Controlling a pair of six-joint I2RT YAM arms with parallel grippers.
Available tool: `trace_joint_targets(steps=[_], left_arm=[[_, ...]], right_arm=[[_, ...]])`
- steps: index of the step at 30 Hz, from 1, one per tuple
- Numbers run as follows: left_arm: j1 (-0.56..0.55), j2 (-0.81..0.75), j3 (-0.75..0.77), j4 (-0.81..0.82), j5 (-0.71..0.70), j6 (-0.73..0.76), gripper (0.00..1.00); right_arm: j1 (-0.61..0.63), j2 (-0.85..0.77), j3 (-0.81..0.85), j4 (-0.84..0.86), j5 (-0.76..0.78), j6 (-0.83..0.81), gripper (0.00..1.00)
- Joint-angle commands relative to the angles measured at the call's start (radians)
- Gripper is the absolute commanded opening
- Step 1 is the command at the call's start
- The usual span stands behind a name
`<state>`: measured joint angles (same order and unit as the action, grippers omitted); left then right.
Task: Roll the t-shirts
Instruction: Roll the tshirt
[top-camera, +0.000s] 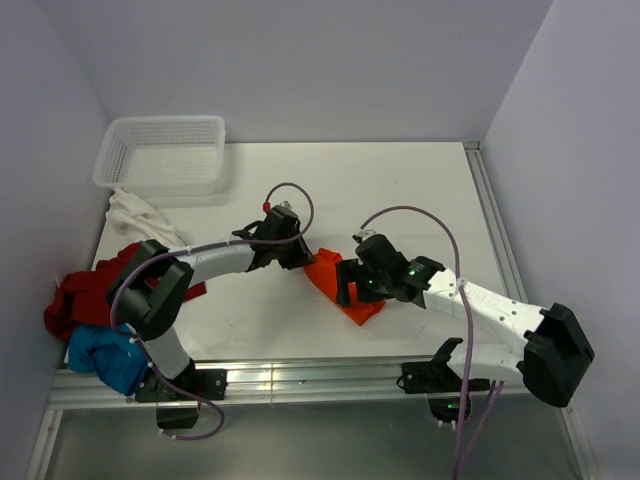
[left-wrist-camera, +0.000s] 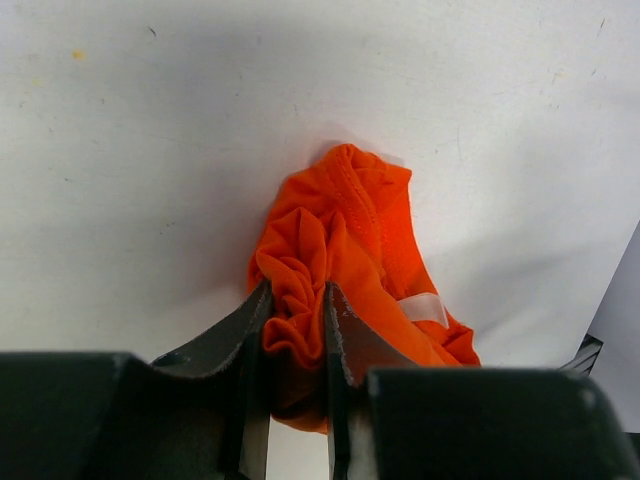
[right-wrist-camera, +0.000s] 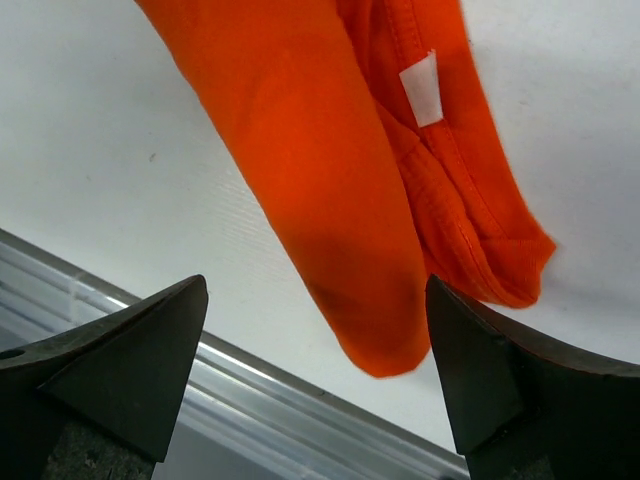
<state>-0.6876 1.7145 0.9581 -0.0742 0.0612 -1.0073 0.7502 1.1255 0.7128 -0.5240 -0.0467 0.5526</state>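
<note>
The orange t-shirt's near end lies loose under my open right gripper, which should back toward the rail and pinch the folded tip (right-wrist-camera: 386, 346).
The bright orange t-shirt (top-camera: 340, 285) lies bunched into a narrow roll in the middle of the white table. My left gripper (top-camera: 296, 253) is shut on its far-left end; in the left wrist view the fabric (left-wrist-camera: 335, 235) is pinched between the two fingers (left-wrist-camera: 297, 330). My right gripper (top-camera: 352, 288) is open over the roll's near end, its fingers wide apart on either side of the orange cloth (right-wrist-camera: 340, 190), which shows a white label (right-wrist-camera: 420, 88). A dark red t-shirt (top-camera: 85, 290), a turquoise blue one (top-camera: 105, 355) and a white one (top-camera: 135, 215) lie piled at the left.
A white perforated basket (top-camera: 160, 152) stands at the back left. A metal rail (top-camera: 330, 380) runs along the table's near edge and shows in the right wrist view (right-wrist-camera: 250, 400). Grey walls close in the table on the left, back and right.
</note>
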Motion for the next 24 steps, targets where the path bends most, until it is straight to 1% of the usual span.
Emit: trace_joint_targets(steps=[1, 3, 4, 5, 6, 9, 11, 13, 16, 17, 18, 19, 20, 22, 24], left_arm=[[-0.007, 0.016, 0.08, -0.113, 0.04, 0.021, 0.0], [-0.007, 0.026, 0.096, -0.133, 0.051, 0.024, 0.0], [-0.007, 0.037, 0.109, -0.154, 0.055, 0.03, 0.0], [-0.007, 0.042, 0.117, -0.165, 0.064, 0.032, 0.0], [-0.007, 0.049, 0.125, -0.174, 0.068, 0.035, 0.0], [-0.007, 0.085, 0.165, -0.231, 0.084, 0.049, 0.0], [-0.009, 0.112, 0.194, -0.277, 0.092, 0.062, 0.0], [-0.007, 0.137, 0.226, -0.305, 0.089, 0.076, 0.0], [-0.007, 0.163, 0.258, -0.354, 0.092, 0.081, 0.0], [-0.006, 0.168, 0.261, -0.358, 0.095, 0.081, 0.0], [-0.003, 0.172, 0.266, -0.364, 0.101, 0.078, 0.0], [-0.001, 0.174, 0.265, -0.361, 0.106, 0.073, 0.0], [0.0, 0.174, 0.263, -0.36, 0.109, 0.07, 0.0], [0.007, 0.172, 0.26, -0.36, 0.109, 0.064, 0.0], [0.01, 0.166, 0.257, -0.364, 0.106, 0.061, 0.0]], right_arm=[[0.056, 0.057, 0.057, 0.028, 0.089, -0.071, 0.96], [0.078, 0.103, 0.073, 0.013, 0.132, -0.069, 0.95], [0.089, 0.118, 0.079, -0.001, 0.181, -0.069, 0.94], [0.11, 0.131, 0.08, -0.002, 0.192, -0.074, 0.92], [0.116, 0.147, 0.079, 0.001, 0.205, -0.074, 0.88], [0.129, 0.155, 0.057, 0.021, 0.191, -0.069, 0.85], [0.132, 0.154, 0.047, 0.024, 0.176, -0.059, 0.79], [0.138, 0.149, 0.048, -0.002, 0.176, -0.04, 0.71], [0.146, 0.126, 0.05, -0.042, 0.163, 0.0, 0.53], [0.144, 0.113, 0.051, -0.051, 0.16, 0.01, 0.42], [0.144, 0.105, 0.053, -0.063, 0.144, 0.03, 0.4], [0.146, 0.097, 0.053, -0.067, 0.136, 0.039, 0.36], [0.144, 0.088, 0.051, -0.07, 0.124, 0.046, 0.25], [0.143, 0.089, 0.057, -0.076, 0.099, 0.064, 0.23], [0.143, 0.099, 0.06, -0.074, 0.076, 0.073, 0.23]])
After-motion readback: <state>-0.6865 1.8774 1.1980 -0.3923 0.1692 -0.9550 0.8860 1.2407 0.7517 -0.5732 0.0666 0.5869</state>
